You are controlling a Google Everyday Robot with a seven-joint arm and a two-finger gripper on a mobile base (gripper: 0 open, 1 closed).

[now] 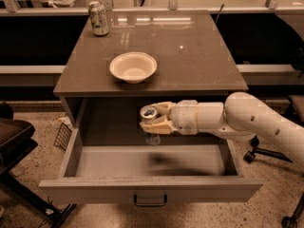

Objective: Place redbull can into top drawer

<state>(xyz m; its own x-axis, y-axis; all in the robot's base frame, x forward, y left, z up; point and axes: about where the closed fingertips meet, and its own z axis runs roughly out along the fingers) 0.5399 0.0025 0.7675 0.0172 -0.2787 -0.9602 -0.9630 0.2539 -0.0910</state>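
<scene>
Next, my gripper puts the redbull can down upright on the middle of the top drawer's bottom [156, 158], just behind the dark handle. The can is still held above that floor.
The redbull can [150, 126] is a slim can with a silver top, held upright between my gripper's fingers. My gripper [153, 119] is shut on it, inside the opening of the top drawer [150, 186], below the cabinet's top edge and above the drawer floor. The can's bottom hangs a little above the floor in the drawer's front half. The top drawer is pulled fully out, grey, with a small dark handle [150, 201] on its front panel. My pale arm [247, 120] reaches in from the right.
A pale bowl [133, 66] sits on the cabinet top [190, 51] near its front edge. A wider pale can [98, 18] stands at the back left corner. A dark chair [14, 141] is at the left, a chair base [266, 156] at the right.
</scene>
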